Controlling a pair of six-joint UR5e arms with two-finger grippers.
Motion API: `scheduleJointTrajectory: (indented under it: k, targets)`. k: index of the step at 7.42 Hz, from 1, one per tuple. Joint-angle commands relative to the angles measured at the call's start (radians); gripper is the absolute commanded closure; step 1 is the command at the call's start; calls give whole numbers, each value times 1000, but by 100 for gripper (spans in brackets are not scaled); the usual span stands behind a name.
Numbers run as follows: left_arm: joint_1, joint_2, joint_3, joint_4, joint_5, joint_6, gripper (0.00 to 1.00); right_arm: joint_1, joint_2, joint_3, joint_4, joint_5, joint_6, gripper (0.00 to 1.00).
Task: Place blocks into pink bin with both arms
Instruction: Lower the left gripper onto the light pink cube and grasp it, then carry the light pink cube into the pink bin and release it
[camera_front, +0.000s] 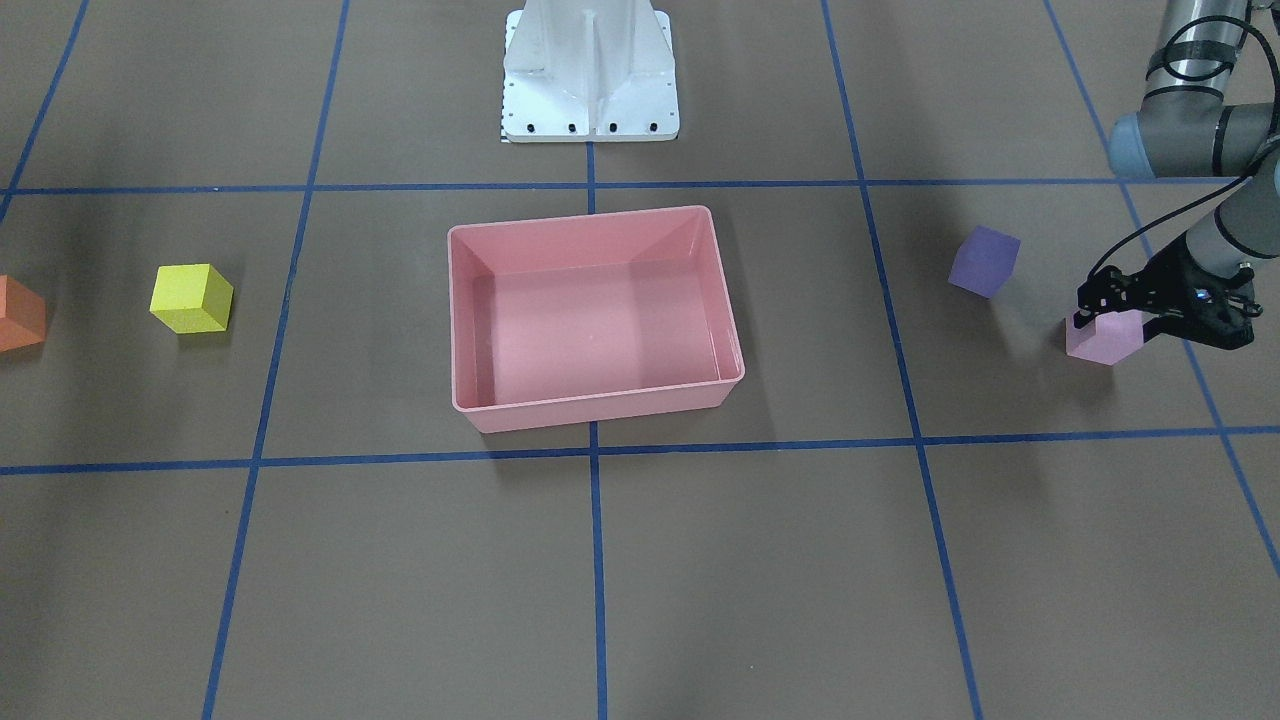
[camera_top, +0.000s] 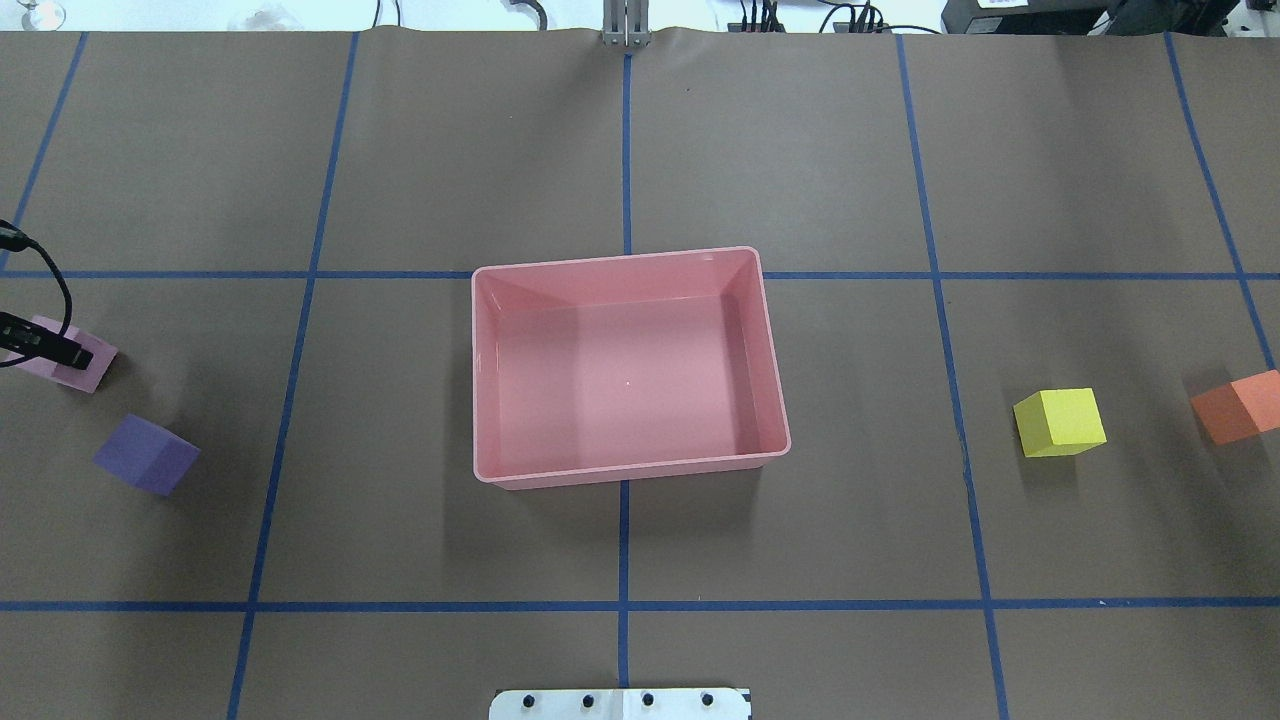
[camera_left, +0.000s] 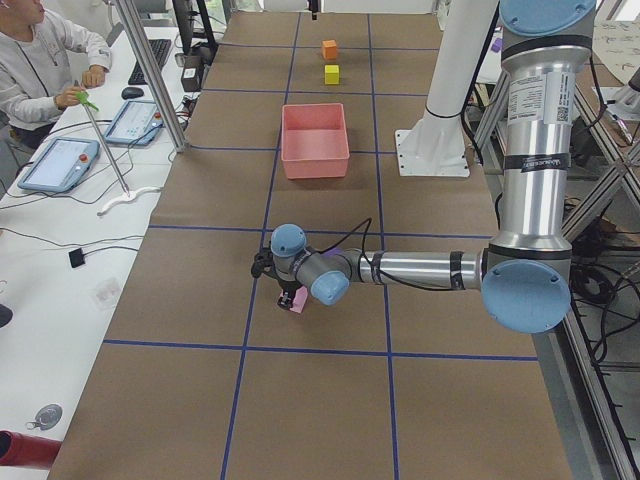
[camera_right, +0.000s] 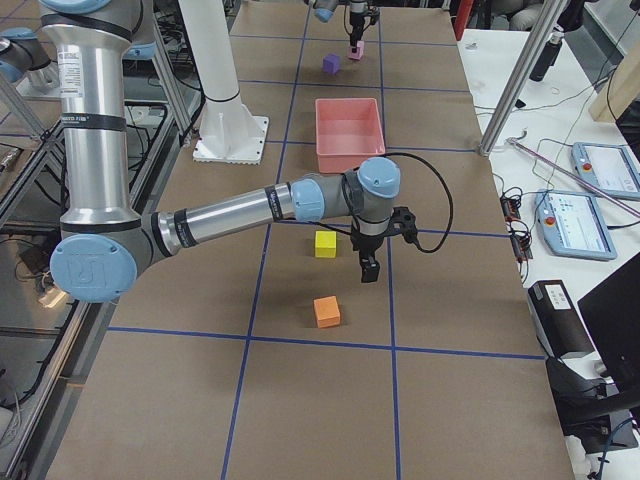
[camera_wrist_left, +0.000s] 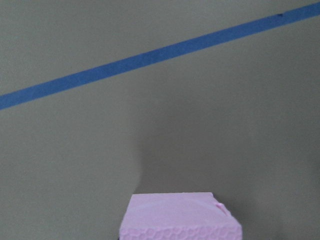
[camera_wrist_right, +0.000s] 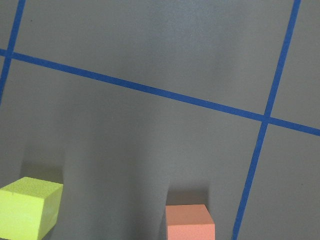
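Note:
Next, my left gripper lets go of the light pink block inside the pink bin's end (camera_front: 686, 289) nearest the purple block. The light pink block is still down at the table.
The pink bin (camera_front: 452, 310) sits mid-table and holds nothing; it also shows in the overhead view (camera_top: 474, 380). My left gripper (camera_front: 1115, 322) is down at the table, shut on the light pink block (camera_front: 1100, 345), which fills the bottom of the left wrist view (camera_wrist_left: 180, 217). The purple block (camera_front: 985, 260) lies beside it. The yellow block (camera_front: 190, 298) and orange block (camera_front: 20, 313) lie on the other side. My right gripper (camera_right: 368, 268) hangs above the table near them; I cannot tell if it is open. Its wrist view shows the yellow block (camera_wrist_right: 27, 207) and orange block (camera_wrist_right: 190, 222).
The white pedestal base (camera_front: 590, 90) stands behind the bin. Blue tape lines grid the brown table. An operator (camera_left: 40, 60) sits at a side desk with tablets (camera_left: 60, 165). A metal post (camera_left: 150, 70) stands at the table's edge.

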Motion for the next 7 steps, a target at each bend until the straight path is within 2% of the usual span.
scheduleJointTrajectory:
  k: [1, 3, 4, 6, 7]
  targets:
    - [-1, -17, -105, 43, -8, -26, 100, 0, 0, 1, 0, -1, 0, 0]
    - [4, -127, -228, 158, -11, -309, 100, 0, 0, -1, 21, 0, 3, 0]
    - [68, -181, -260, 162, -9, -462, 100, 0, 0, -4, 41, 4, 6, 0]
    - [201, -361, -261, 188, 1, -742, 100, -18, 5, -2, 43, 5, 24, 0]
    - [268, -464, -257, 250, 7, -843, 100, -40, 24, -1, 44, 4, 82, 0]
